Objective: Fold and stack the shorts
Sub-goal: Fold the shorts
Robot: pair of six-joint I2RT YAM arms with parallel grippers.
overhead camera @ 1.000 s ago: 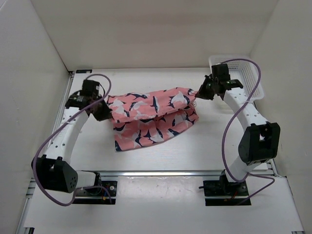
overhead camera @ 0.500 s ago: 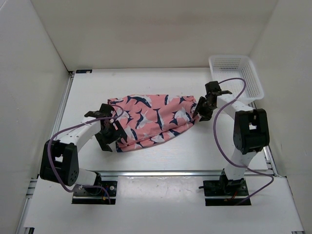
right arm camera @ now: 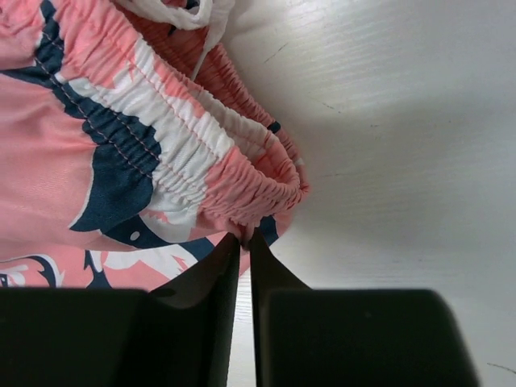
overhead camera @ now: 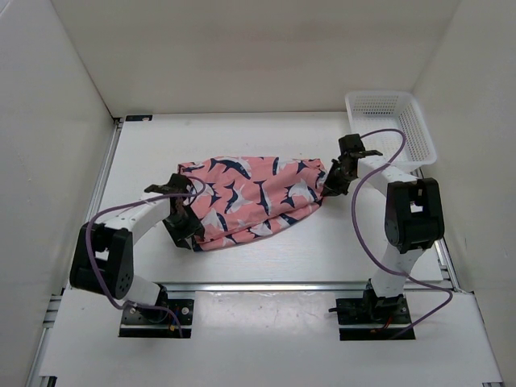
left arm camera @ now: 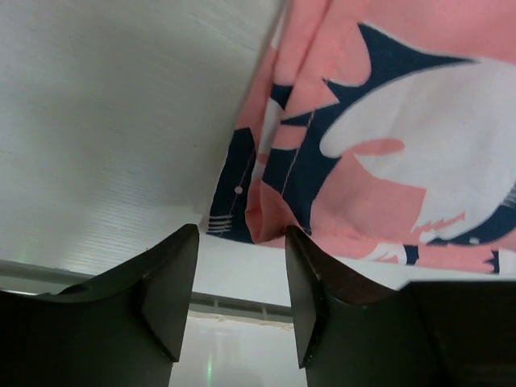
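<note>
The lower leg sticks out past the top leg's hem, so the robot's left gripper needs to pinch the top leg's corner point(left arm camera: 271, 222) and pull it toward the rail.
The salmon-pink shorts point(overhead camera: 250, 197) with navy-and-white shark shapes lie folded across the middle of the table. My left gripper point(overhead camera: 190, 234) sits at their near-left corner. In the left wrist view it point(left arm camera: 242, 235) is open, the shorts' hem point(left arm camera: 387, 121) just beyond its tips and nothing between them. My right gripper point(overhead camera: 329, 184) is at the shorts' right end. In the right wrist view it point(right arm camera: 244, 236) is shut, its tips pinching the gathered waistband point(right arm camera: 242, 189).
A white mesh basket point(overhead camera: 387, 96) stands at the back right corner, just behind the right arm. White walls enclose the table on the left, back and right. A metal rail point(overhead camera: 266, 285) runs along the near edge.
Both arms drew back toward me and lowered the shorts onto the table. The left gripper let go and now sits open at the corner. The right gripper opened, then closed on the waistband.
</note>
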